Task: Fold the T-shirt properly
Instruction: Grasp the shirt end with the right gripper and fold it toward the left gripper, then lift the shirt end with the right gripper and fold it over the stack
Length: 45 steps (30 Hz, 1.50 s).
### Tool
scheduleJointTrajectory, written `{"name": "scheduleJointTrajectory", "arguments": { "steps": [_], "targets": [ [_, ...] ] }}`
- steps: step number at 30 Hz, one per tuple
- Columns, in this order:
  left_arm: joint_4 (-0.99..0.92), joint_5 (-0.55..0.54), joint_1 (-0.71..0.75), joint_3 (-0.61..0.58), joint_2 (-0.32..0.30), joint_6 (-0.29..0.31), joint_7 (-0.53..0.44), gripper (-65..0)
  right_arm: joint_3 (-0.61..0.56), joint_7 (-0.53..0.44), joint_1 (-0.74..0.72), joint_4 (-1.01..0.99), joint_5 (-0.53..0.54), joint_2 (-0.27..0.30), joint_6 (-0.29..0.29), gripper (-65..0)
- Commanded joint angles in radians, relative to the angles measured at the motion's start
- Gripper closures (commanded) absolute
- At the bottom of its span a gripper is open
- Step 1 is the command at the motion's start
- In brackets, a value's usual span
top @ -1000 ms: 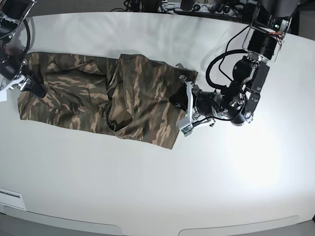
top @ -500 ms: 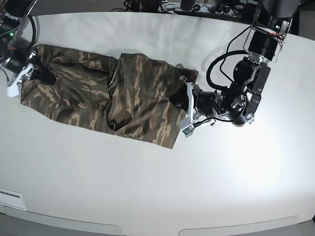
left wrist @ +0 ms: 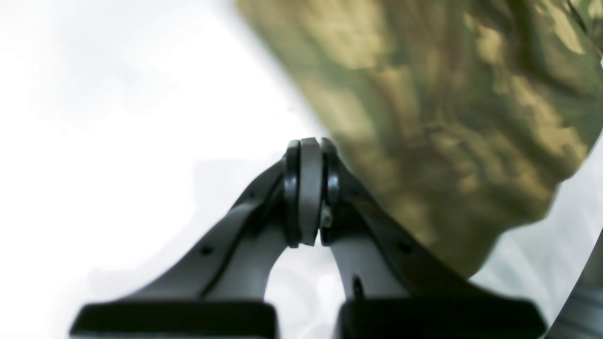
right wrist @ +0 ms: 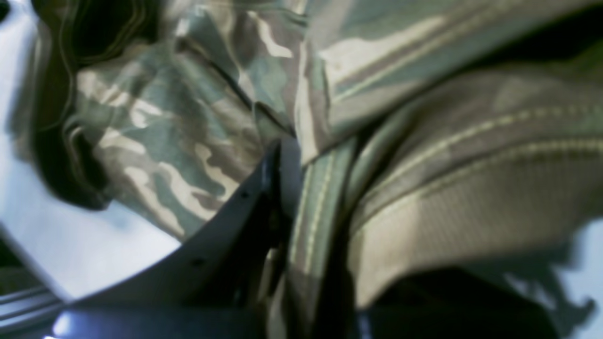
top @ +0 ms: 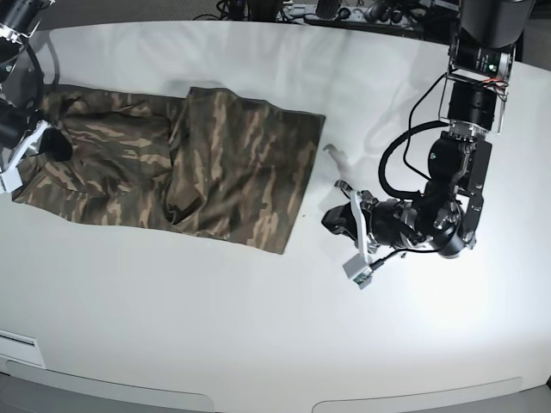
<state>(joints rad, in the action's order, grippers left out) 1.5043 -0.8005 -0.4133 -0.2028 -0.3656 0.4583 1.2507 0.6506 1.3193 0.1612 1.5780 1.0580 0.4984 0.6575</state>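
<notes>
The robot's right gripper needs to release the gripped end of the T-shirt over the wide flat panel (top: pixel 262 162) nearest the left gripper.
The camouflage T-shirt (top: pixel 232 172) lies flat and partly folded across the left and middle of the white table (top: pixel 258 327). At its left end, my right gripper (top: pixel 53 146) is shut on the cloth. In the right wrist view a stitched hem of the T-shirt (right wrist: pixel 188 117) runs between the jaws of the right gripper (right wrist: pixel 306 188). My left gripper (top: pixel 334 218) is above the bare table a little to the right of the shirt's right edge. It is shut and empty, and in the left wrist view the left gripper (left wrist: pixel 308 188) has its pads pressed together, with the blurred T-shirt (left wrist: pixel 447 117) beyond it.
Cables and equipment (top: pixel 344 10) line the table's far edge. A white flat piece (top: pixel 17 348) sits at the front left corner. The left arm's body and looping cable (top: pixel 448 189) stand over the right side of the table.
The right gripper has closed on the shirt's left end and pulled the shirt leftward. The left gripper has come off the shirt's right edge and moved right and toward the front.
</notes>
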Motion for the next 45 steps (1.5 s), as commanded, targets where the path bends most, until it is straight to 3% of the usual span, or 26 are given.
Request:
{"name": "scheduleJointTrajectory", "arguments": {
  "steps": [1,6,9,11,17,24,32,42,45],
  "targets": [
    [0.014,-0.013,-0.024,0.036,-0.006,-0.001,-0.015,0.0,0.010,-0.038,-0.012,0.035,-0.020,0.043,-0.016,0.0],
    [0.014,-0.013,0.022,0.139,-0.006,0.001,-0.015,0.0,0.011,-0.088,-0.012,0.129,-0.196,0.111,-0.162,0.0],
    [0.014,-0.013,0.077,0.150,-0.005,0.016,-0.015,0.0,0.011,-0.085,-0.012,0.201,-0.189,0.126,-0.257,0.0],
    [0.014,-0.014,0.117,0.149,-0.005,0.053,-0.016,0.0,0.011,-0.083,-0.012,0.250,-0.134,0.125,-0.270,0.0],
    [0.014,-0.028,0.203,0.149,-0.005,0.066,-0.016,0.0,0.011,-0.003,-0.011,0.370,0.076,0.114,-0.225,0.0],
    [0.014,-0.029,0.219,0.149,-0.005,0.091,-0.016,0.0,0.011,0.077,-0.012,0.458,0.426,0.066,-0.111,0.0],
    [0.014,-0.035,0.219,0.149,-0.005,0.091,-0.016,0.0,0.011,0.077,-0.012,0.477,0.426,-0.108,-0.027,0.0],
    [0.014,-0.076,0.219,0.149,-0.005,0.092,-0.015,0.0,0.010,0.077,-0.012,0.477,0.426,-0.275,-0.024,0.0],
    [0.014,-0.077,0.219,0.149,-0.005,0.092,-0.015,0.0,0.008,0.077,-0.012,0.477,0.426,-0.320,0.000,0.0]
  ]
}}
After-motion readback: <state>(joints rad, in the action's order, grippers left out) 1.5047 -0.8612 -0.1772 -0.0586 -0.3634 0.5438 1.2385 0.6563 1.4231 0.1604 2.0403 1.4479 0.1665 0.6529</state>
